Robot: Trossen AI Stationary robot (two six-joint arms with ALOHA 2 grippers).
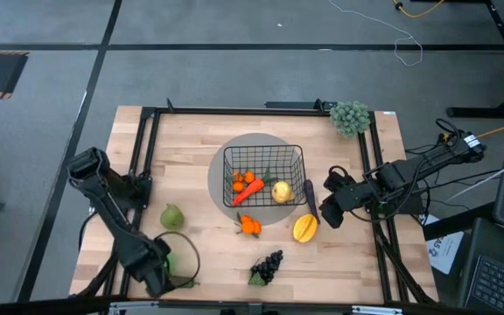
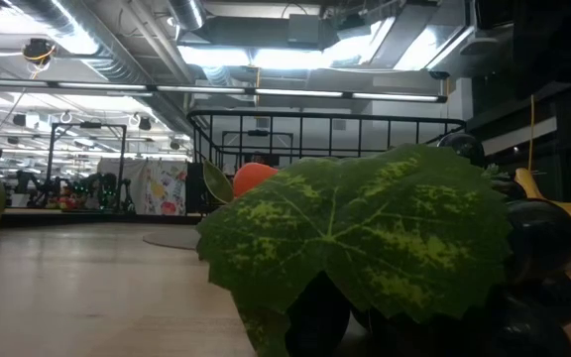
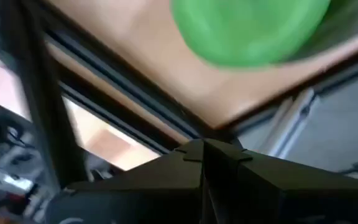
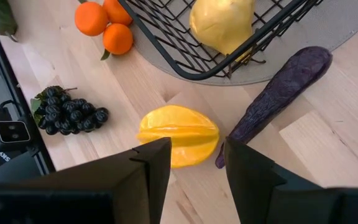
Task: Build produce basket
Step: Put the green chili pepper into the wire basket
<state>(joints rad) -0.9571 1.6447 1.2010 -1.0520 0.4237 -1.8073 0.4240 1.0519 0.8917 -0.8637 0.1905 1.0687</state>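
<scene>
The round green fruit is outside the left gripper's shut fingers, so the robot should next push it aside with them, then open that gripper and take the long green pepper (image 1: 185,282) to the basket.
The black wire basket (image 1: 263,159) stands mid-table and holds a carrot (image 1: 248,188) and a yellow fruit (image 1: 282,192). On the wood around it lie a green pear (image 1: 172,217), oranges (image 1: 249,225), a yellow star fruit (image 4: 178,135), a purple eggplant (image 4: 278,90) and dark grapes (image 1: 268,266). My right gripper (image 4: 194,162) hangs open above the star fruit, right of the basket. My left gripper (image 3: 204,149) is shut at the near left corner, with a round green fruit (image 3: 247,28) just ahead of it, loose and on the move.
A flat grey disc (image 1: 220,188) lies under the basket. A pale bushy cluster (image 1: 350,116) sits at the far right corner. Black frame rails (image 1: 143,149) run along the table's edges. The grapes' leaf (image 2: 365,238) fills the low view.
</scene>
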